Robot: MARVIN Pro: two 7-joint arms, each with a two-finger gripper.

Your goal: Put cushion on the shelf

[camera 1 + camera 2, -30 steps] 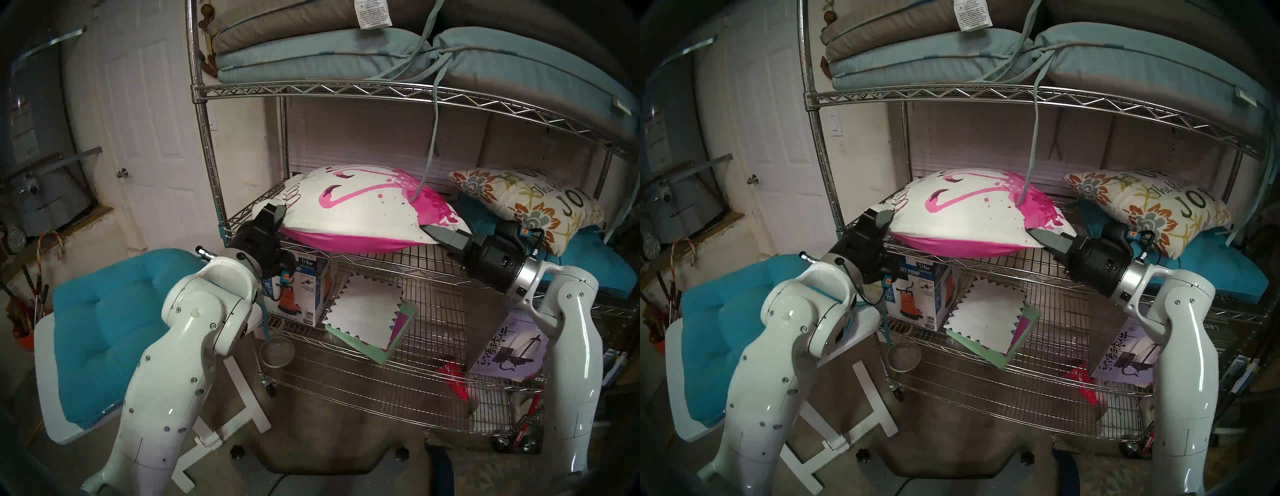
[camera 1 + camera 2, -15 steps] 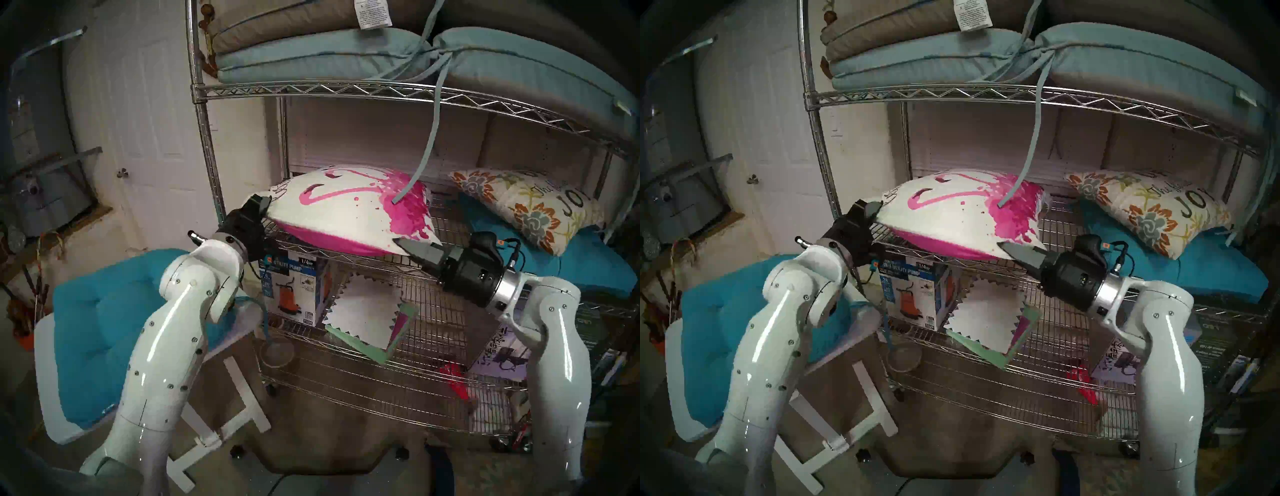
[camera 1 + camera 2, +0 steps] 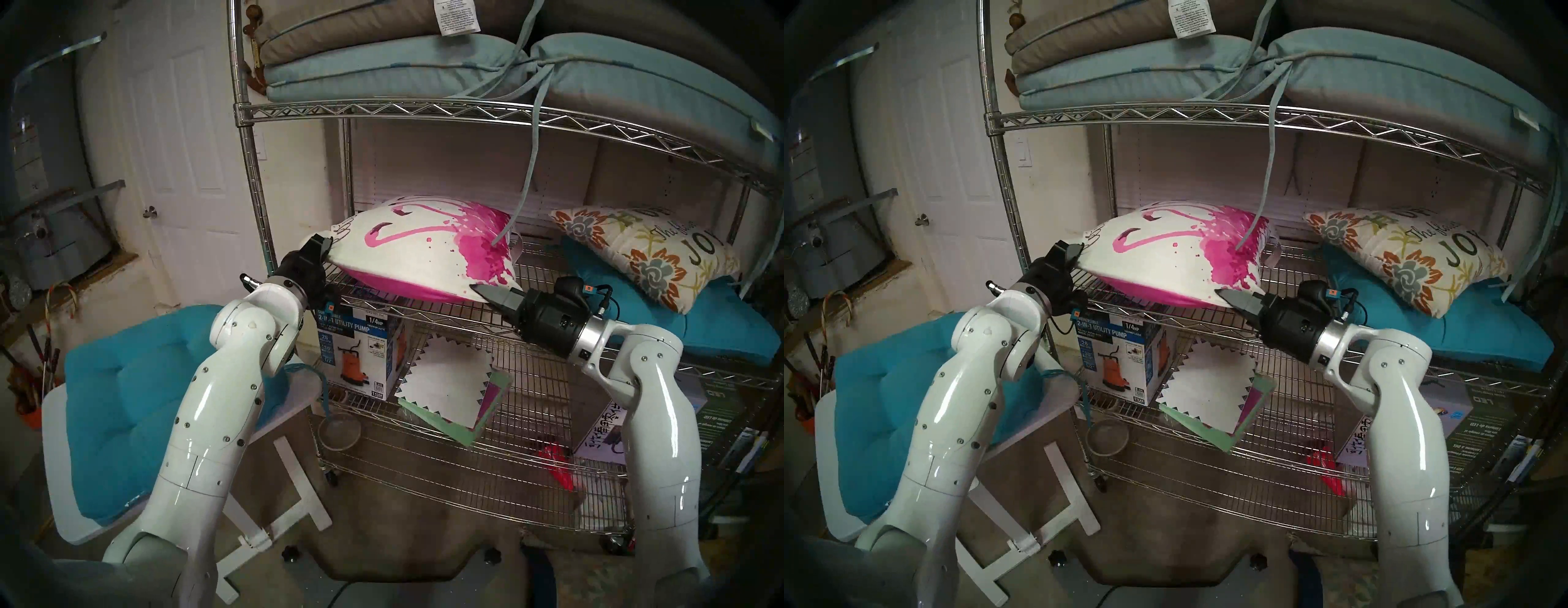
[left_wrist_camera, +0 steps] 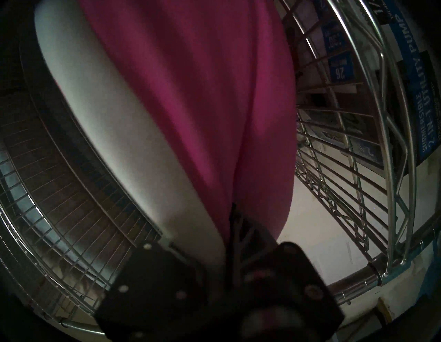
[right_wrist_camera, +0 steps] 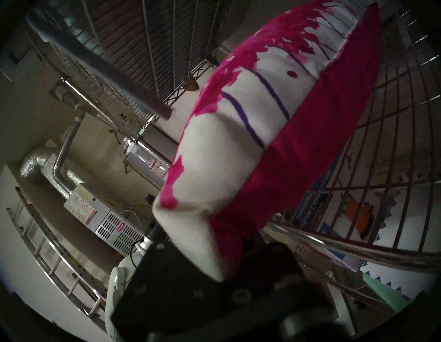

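Observation:
Next, I let go of the flamingo cushion with my left gripper toward the back of the middle level (image 3: 405, 227), above the pump box.
The cushion (image 3: 424, 254) (image 3: 1166, 259) is white with a pink flamingo print and a pink underside. It lies over the left half of the middle tier of the chrome wire shelf (image 3: 445, 316) (image 3: 1208, 327). My left gripper (image 3: 324, 245) (image 3: 1076, 251) is shut on its left corner, beside the shelf's front left post. In the left wrist view the left gripper (image 4: 230, 215) pinches the cushion (image 4: 191, 95) at the seam. My right gripper (image 3: 481, 289) (image 3: 1225, 294) (image 5: 214, 250) is shut on the near right corner of the cushion (image 5: 238, 143), at the tier's front edge.
A floral "JOY" pillow (image 3: 645, 254) rests on a teal cushion (image 3: 721, 327) at the tier's right. A hanging fabric tie (image 3: 526, 170) from the stacked grey-blue cushions (image 3: 382, 68) above hangs just clear of the flamingo cushion. A pump box (image 3: 360, 352) stands below. Another teal cushion (image 3: 127, 403) lies on the white folding table (image 3: 63, 509).
Both arms have carried the cushion left and deeper onto the tier. The right gripper has shifted well left, away from the floral pillow. Both grips are unchanged.

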